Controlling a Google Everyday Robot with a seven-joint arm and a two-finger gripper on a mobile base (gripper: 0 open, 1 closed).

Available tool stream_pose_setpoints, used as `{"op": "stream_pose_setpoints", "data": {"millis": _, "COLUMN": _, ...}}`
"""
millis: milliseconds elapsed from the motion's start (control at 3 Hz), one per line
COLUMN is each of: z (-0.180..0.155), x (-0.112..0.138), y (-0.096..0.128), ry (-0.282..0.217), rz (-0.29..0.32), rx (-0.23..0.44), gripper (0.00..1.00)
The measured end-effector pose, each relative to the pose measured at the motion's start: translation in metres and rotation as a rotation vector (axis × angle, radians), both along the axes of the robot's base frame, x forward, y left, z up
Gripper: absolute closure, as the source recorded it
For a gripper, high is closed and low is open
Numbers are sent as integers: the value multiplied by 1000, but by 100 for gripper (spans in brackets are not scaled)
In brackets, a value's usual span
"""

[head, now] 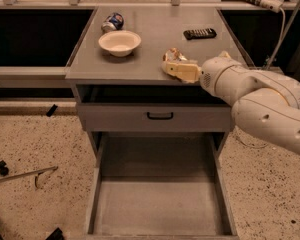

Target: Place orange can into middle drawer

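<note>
The fingers will grip the orange can's lower part (177,67), its upper part above them.
The orange can is on the grey cabinet top (150,29) near its front edge, right of centre. It is small and rounded, and partly hidden. My gripper (179,69) reaches in from the right on a white arm (260,94) and sits right against the orange can's front side, low over the top. The middle drawer (160,204) is pulled fully out below, a wide deep grey box with a bare floor.
A white bowl (119,41) and a blue-and-white can (112,21) sit at the top's left rear. A black remote (200,33) lies at the right rear. A shallower drawer front with a black handle (160,116) is closed above the open drawer. Speckled floor surrounds the cabinet.
</note>
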State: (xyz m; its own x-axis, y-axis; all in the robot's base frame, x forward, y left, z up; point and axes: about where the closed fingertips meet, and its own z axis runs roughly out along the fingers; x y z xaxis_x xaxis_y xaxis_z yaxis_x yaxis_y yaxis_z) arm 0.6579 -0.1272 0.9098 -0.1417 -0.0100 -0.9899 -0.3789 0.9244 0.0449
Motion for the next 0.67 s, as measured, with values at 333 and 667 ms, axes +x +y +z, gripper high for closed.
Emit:
{"op": "stream_pose_setpoints", "data": {"millis": 333, "z": -4, "x": 1, "y": 10, "ry": 11, "rz": 30, "rx": -10, "gripper": 0}}
{"op": "stream_pose_setpoints", "data": {"millis": 667, "z": -10, "x": 5, "y": 27, "ry": 19, "rz": 69, "rx": -11, "gripper": 0}}
